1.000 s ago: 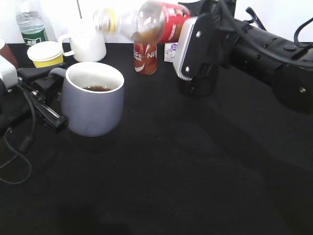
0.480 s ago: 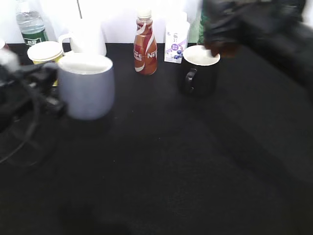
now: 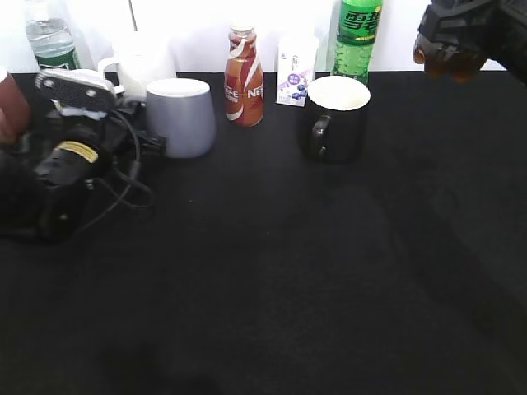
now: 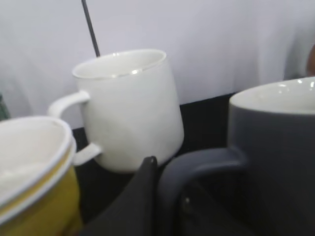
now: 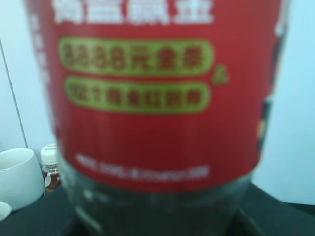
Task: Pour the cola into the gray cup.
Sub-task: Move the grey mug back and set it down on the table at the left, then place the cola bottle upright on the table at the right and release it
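Note:
The robot's right gripper will release the cola beside the black mug [image 3: 398, 125], on the mug's side away from the Nescafe bottle. The cola is still held high above the table.
The gray cup [image 3: 181, 115] stands on the black table at the back left, and its inside is hidden from this angle. My left gripper [image 3: 153, 143] is shut on its loop handle. In the left wrist view one dark finger lies against the handle [image 4: 197, 164] of the gray cup [image 4: 275, 147]. The cola [image 5: 157, 98] fills the right wrist view with its red label, upright. My right gripper [image 3: 465, 29] is shut on it at the top right, high above the table. Only the bottle's brown bottom [image 3: 445, 62] shows in the exterior view.
A black mug [image 3: 333, 119], a Nescafe bottle [image 3: 244, 78], a small milk carton [image 3: 295, 70] and a green soda bottle [image 3: 356, 37] line the back. A white mug [image 4: 128, 108] and a yellow paper cup [image 4: 29, 172] stand close beside the gray cup. A water bottle [image 3: 51, 41] is far left.
The cola was tilted over the cup one second ago. It now stands upright, drawn off to the top right. The gray cup has moved back and right with my left gripper.

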{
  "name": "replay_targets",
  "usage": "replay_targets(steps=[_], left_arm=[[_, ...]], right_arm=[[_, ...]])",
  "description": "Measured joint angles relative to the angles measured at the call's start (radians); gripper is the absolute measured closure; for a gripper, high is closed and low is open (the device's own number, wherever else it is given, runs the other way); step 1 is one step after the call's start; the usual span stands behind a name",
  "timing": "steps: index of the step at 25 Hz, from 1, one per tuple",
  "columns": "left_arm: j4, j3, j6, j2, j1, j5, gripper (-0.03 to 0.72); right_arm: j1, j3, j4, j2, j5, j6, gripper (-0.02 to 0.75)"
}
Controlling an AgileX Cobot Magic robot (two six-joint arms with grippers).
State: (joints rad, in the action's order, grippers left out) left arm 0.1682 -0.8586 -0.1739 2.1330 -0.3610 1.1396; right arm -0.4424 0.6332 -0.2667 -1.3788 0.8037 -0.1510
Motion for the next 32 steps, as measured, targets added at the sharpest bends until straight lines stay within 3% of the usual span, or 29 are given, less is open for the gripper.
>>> replay_targets(steps=[7, 10, 12, 17, 21, 26, 29, 32], left_arm=[[0.03, -0.041, 0.012, 0.047, -0.001, 0.037, 0.628], [0.044, -0.034, 0.015, 0.047, -0.001, 0.045, 0.473], [0.049, 0.001, 0.019, 0.046, -0.003, 0.064, 0.433], [0.061, 0.096, 0.02, 0.0, -0.029, 0.068, 0.427], [0.063, 0.275, 0.02, -0.159, -0.039, 0.068, 0.427], [0.063, 0.435, 0.02, -0.478, -0.096, -0.004, 0.427], [0.062, 0.435, 0.02, -0.632, -0.099, -0.199, 0.427], [0.062, 0.436, 0.02, -0.687, -0.099, -0.288, 0.427]], right_arm=[[0.0, 0.0, -0.002, 0.0, 0.0, -0.011, 0.372], [0.0, 0.0, -0.002, 0.0, 0.0, -0.012, 0.372], [0.0, 0.0, -0.002, 0.0, 0.0, -0.013, 0.372], [0.01, 0.0, -0.002, 0.0, -0.004, -0.013, 0.372], [0.119, 0.0, 0.014, -0.075, 0.024, -0.009, 0.372], [0.282, 0.07, 0.224, -0.412, 0.294, 0.172, 0.372], [0.353, 0.205, 0.435, -0.621, 0.356, 0.272, 0.372], [0.366, 0.338, 0.607, -0.754, 0.363, 0.326, 0.372]])
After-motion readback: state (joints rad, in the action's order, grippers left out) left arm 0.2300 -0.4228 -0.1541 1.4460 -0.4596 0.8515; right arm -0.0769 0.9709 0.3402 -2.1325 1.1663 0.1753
